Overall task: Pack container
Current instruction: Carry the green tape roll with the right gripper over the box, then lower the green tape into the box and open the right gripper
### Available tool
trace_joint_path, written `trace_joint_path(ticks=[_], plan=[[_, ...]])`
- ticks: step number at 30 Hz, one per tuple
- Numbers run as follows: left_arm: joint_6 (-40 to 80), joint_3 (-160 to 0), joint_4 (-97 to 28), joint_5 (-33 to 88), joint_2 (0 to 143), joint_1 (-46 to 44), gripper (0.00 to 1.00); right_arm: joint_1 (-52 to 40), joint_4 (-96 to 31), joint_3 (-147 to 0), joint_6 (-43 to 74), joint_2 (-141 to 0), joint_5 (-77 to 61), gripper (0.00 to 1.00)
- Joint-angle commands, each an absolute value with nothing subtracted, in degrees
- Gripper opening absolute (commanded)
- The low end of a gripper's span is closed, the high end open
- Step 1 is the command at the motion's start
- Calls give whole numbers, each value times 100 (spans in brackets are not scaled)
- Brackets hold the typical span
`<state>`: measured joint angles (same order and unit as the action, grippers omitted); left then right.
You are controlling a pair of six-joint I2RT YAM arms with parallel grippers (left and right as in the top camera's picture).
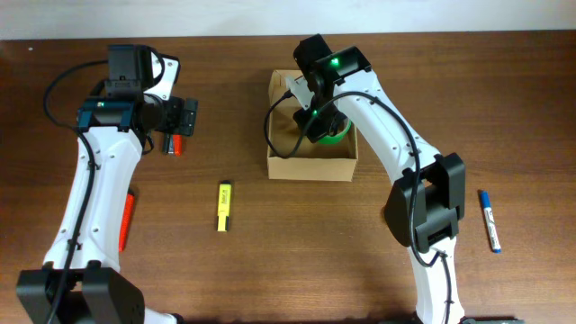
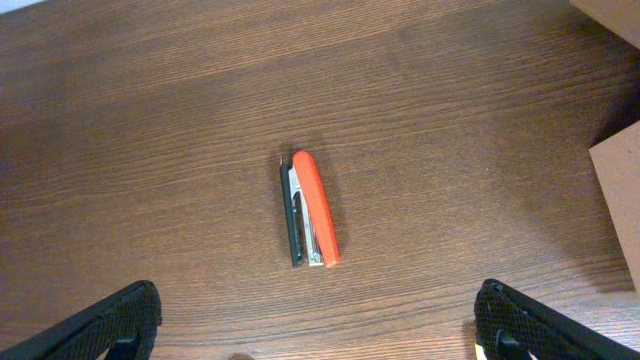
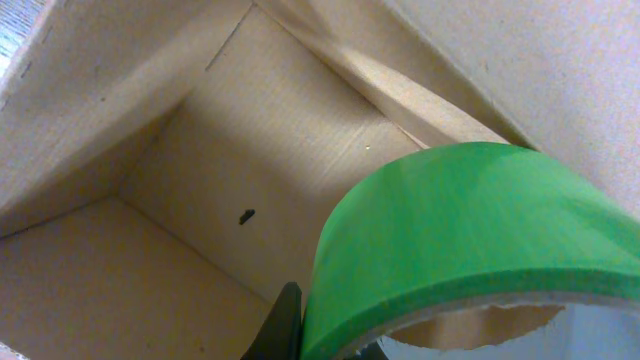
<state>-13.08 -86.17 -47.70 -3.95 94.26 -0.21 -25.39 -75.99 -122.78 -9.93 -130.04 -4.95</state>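
Note:
Next, my right gripper releases the green tape roll on the bottom of the container, toward the side [image 1: 332, 148] closest to the blue marker.
The container [image 1: 310, 166] is an open tan cardboard box at the table's middle back. Reaching down inside it, my right gripper [image 1: 322, 126] is shut on a green tape roll [image 1: 335, 135]. In the right wrist view the green tape roll [image 3: 450, 230] fills the lower right, one black finger [image 3: 285, 325] presses its outer side, and the container's floor [image 3: 200, 180] lies beneath. My left gripper [image 1: 184, 117] hovers open over a red and black stapler [image 1: 174, 144]. The left wrist view has the stapler [image 2: 312, 210] lying flat ahead of the wide-apart fingertips [image 2: 110, 325].
A yellow highlighter [image 1: 223, 205] lies in front of the container to its left. An orange-red marker [image 1: 127, 220] sits partly under my left arm. A blue marker [image 1: 489, 220] rests at the far right. The container's edge [image 2: 622, 200] shows at the right of the left wrist view.

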Motion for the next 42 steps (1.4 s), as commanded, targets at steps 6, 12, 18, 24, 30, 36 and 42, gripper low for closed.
trace_joint_path(ticks=[6, 12, 18, 24, 30, 36, 42], plan=[[-1380, -8711, -4703, -456, 9494, -21, 100, -2587, -7758, -12221, -945, -13172, -681, 4], [-1380, -8711, -4674, -456, 9494, -21, 100, -2587, -7758, -12287, -943, -12757, -491, 4], [-1380, -8711, -4670, -456, 9494, -21, 100, -2589, -7817, -12287, -897, -12409, -482, 4], [-1380, -8711, -4674, -454, 9581, -21, 100, -2626, -7942, -12287, -871, -12315, -443, 4], [-1378, -8711, -4674, -449, 9673, -21, 100, -2823, -7972, -12285, -856, -12315, -388, 4], [-1380, -8711, -4674, -454, 9675, -21, 100, -2956, -7924, -12215, -790, -12315, -145, 4], [-1380, -8711, -4672, -456, 9675, -21, 100, -2915, -7752, -11699, -749, -12315, -121, 4]])
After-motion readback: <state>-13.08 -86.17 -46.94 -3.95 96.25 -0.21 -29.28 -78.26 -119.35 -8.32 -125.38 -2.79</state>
